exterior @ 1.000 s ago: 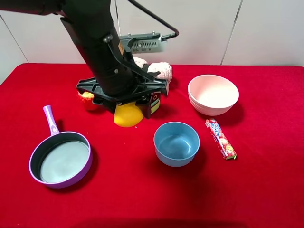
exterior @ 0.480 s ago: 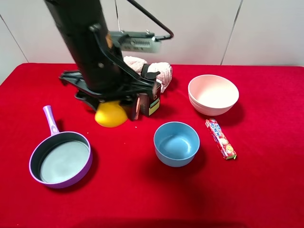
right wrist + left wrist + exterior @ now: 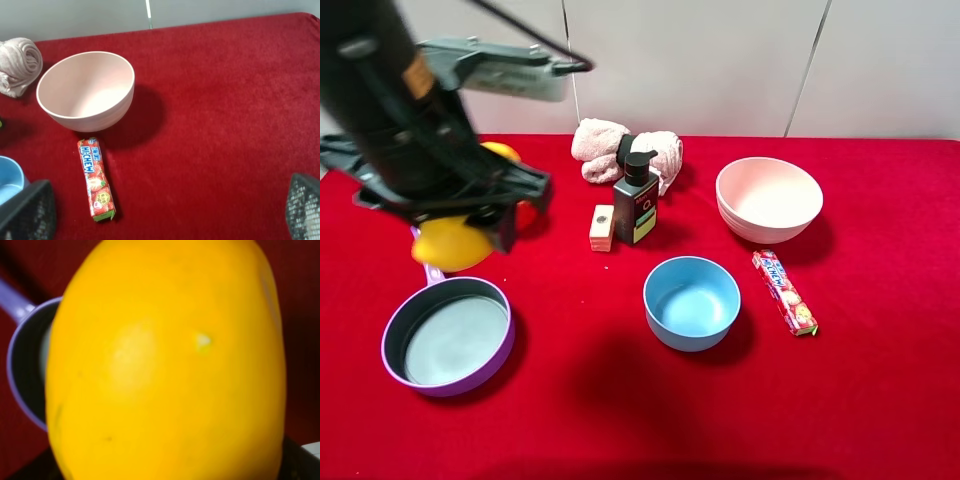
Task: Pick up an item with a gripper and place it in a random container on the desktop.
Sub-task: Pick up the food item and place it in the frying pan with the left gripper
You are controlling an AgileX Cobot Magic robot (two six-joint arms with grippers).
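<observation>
Next, I release the yellow mango, which hangs high above the table now, from my left gripper on the inside bottom of the purple frying pan [image 3: 451,342].
My left gripper [image 3: 455,225] is shut on the yellow mango [image 3: 450,243] and holds it above the red cloth desktop [image 3: 600,400]. The mango hangs over the lilac handle, just behind the purple frying pan [image 3: 455,340]. The pan is empty. In the left wrist view the mango [image 3: 165,365] fills the frame, with the pan's rim [image 3: 20,375] behind it. My right gripper [image 3: 165,212] is open and empty; only its two fingertips [image 3: 27,210] show, well above the cloth near the pink bowl.
A blue bowl [image 3: 691,300] sits mid-table, with a pink bowl [image 3: 769,197] and a candy pack [image 3: 784,291] to its right. A pump bottle [image 3: 636,205], a small block [image 3: 602,227] and a rolled towel [image 3: 610,140] stand behind. An apple [image 3: 525,215] is partly hidden by my left arm.
My left arm has swung left with the mango, from beside the pump bottle to over the pan's handle. The bottle and block are now uncovered.
</observation>
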